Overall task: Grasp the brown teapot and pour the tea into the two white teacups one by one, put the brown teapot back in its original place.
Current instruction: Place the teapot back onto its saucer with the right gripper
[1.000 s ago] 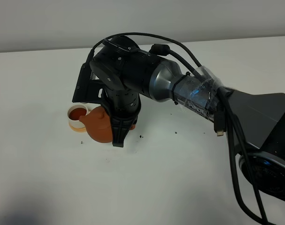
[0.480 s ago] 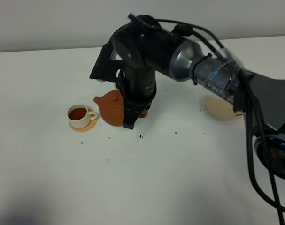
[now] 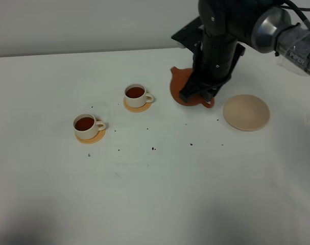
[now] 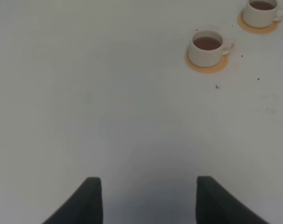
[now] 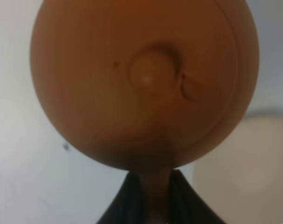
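The brown teapot will be set down by my right gripper, which will place it on the middle of the pale beige disc (image 3: 246, 113) (image 5: 254, 171).
The brown teapot (image 3: 180, 86) hangs in my right gripper (image 3: 198, 96), which is shut on its loop handle, just left of the pale beige disc (image 3: 246, 112). In the right wrist view the teapot (image 5: 146, 79) fills the frame with its lid knob facing the camera. My right gripper (image 5: 150, 198) pinches the handle, and the disc (image 5: 244, 158) lies beside it. Two white teacups (image 3: 136, 94) (image 3: 86, 124) stand on orange coasters, both holding brown tea. My left gripper (image 4: 148, 200) is open over bare table, far from the cups (image 4: 207, 46) (image 4: 260, 11).
Small dark specks (image 3: 153, 148) are scattered on the white table (image 3: 160, 194) between the cups and the disc. The right arm's black body and cables (image 3: 292, 41) reach in from the upper right. A wall runs behind the far table edge (image 3: 68, 53).
My right arm has carried the teapot rightward from the left teacup, past the middle cup, to beside the beige disc. The middle cup has come into view.
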Controlling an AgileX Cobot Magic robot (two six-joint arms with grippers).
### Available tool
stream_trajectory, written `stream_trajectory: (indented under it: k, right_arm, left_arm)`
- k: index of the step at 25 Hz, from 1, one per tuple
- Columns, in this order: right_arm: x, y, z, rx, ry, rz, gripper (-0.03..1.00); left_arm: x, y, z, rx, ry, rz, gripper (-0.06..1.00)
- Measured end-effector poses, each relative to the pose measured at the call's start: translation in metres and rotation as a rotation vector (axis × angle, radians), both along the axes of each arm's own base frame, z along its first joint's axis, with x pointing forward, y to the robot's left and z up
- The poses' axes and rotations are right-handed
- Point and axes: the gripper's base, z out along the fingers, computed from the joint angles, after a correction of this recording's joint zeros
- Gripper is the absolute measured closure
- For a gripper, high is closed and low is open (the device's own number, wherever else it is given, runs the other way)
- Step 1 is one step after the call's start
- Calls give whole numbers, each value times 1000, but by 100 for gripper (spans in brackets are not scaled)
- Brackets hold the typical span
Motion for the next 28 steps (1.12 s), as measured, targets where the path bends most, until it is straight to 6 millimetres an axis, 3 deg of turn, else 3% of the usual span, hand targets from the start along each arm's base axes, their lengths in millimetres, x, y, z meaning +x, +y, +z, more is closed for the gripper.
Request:
stream_trajectory:
  k: [6, 13, 19, 28]
  right_arm:
    - [-1, -49, -14, -44, 88, -98, 86]
    - [-4, -87, -31, -39, 93, -174, 86]
    - [-4, -102, -42, -12, 67, -211, 86]
    - [-2, -108, -43, 6, 63, -236, 86]
  left_arm:
    - [0, 0, 0, 0, 0, 0, 48]
    - [0, 0, 0, 0, 0, 0, 48]
    - [0, 0, 0, 0, 0, 0, 48]
    - [0, 0, 0, 0, 0, 0, 48]
